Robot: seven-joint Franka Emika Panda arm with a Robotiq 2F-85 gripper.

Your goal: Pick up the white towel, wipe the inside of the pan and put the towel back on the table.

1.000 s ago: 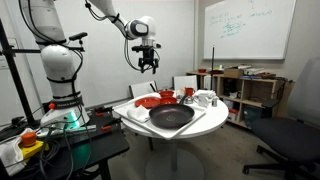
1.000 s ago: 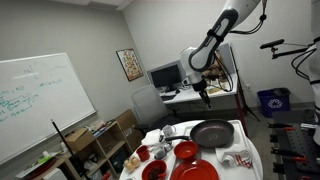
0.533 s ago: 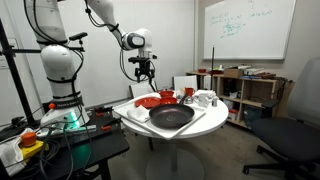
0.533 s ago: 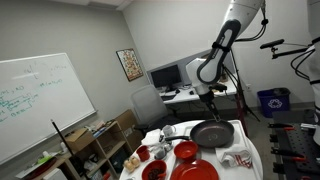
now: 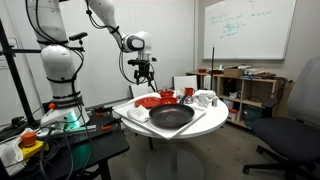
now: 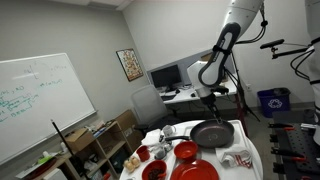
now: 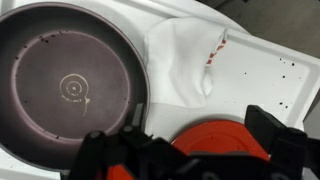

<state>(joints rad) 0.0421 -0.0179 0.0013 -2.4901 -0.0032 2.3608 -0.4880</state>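
I need to next move my gripper to the white towel's red-striped edge (image 5: pixel 137 114) (image 7: pixel 211 59), on the side away from the black pan, and close it there.
The black pan (image 7: pixel 70 85) fills the left of the wrist view; it sits on the round white table in both exterior views (image 5: pixel 172 116) (image 6: pixel 210 133). The white towel (image 7: pixel 185 55) lies crumpled just right of the pan's rim, on a white tray with raised edges (image 7: pixel 265 70). My gripper (image 7: pixel 185 150) is open and empty, its dark fingers (image 7: pixel 275 130) wide apart at the bottom of the wrist view. It hangs well above the table's edge in both exterior views (image 5: pixel 143 68) (image 6: pixel 210 97).
A red dish (image 7: pixel 215 140) lies directly under the gripper. More red dishes (image 5: pixel 155 100) (image 6: pixel 185 152) and white mugs (image 5: pixel 205 98) stand around the pan. A black workbench (image 5: pixel 60 140) and a shelf unit (image 5: pixel 245 90) flank the table (image 5: pixel 135 122).
The gripper moved sideways and down toward the table's edge during the first half second, then held nearly still. Nothing on the table has moved.
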